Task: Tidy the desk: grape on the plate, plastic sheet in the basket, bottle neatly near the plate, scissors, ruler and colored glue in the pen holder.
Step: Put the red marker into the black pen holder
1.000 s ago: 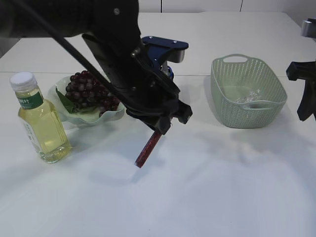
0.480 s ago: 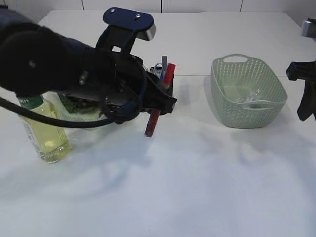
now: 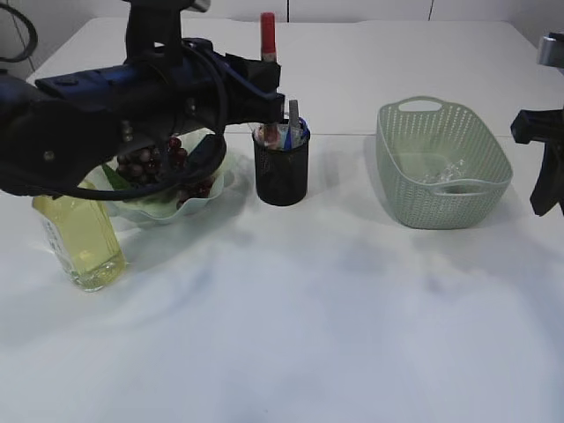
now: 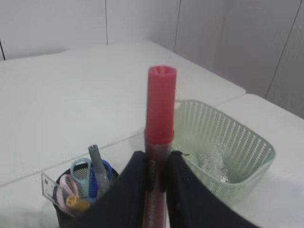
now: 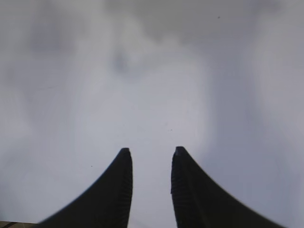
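Next, my left gripper should let go of the red colored glue inside the black pen holder [image 3: 277, 141] [image 4: 86, 189], next to the blue-handled scissors. The glue is now upright but first needs to move over the holder.
My left gripper [image 4: 157, 164] is shut on the red colored glue [image 4: 160, 104], holding it upright. In the exterior view the glue's red cap [image 3: 267, 26] stands above the black pen holder [image 3: 282, 176], slightly to its left. The pen holder [image 4: 64, 209] has blue-handled scissors [image 4: 81, 172] and a clear ruler [image 4: 49, 186] in it. Grapes [image 3: 150, 163] lie on the pale green plate [image 3: 207, 201], partly hidden by my left arm. The bottle [image 3: 81, 242] of yellow liquid stands left of the plate. The plastic sheet [image 3: 443, 172] lies in the green basket [image 3: 441, 207]. My right gripper [image 5: 151, 154] is open over bare table.
My bulky black left arm [image 3: 115, 97] reaches in from the left, above the plate and bottle. At the right edge, just right of the basket, my right gripper [image 3: 544, 198] hangs. The white table [image 3: 308, 335] stretches toward the front.
My left arm has swung up and back, carrying the red glue from a low tilted hang over the table to upright near the pen holder, but not yet over it. The right arm has stayed still.
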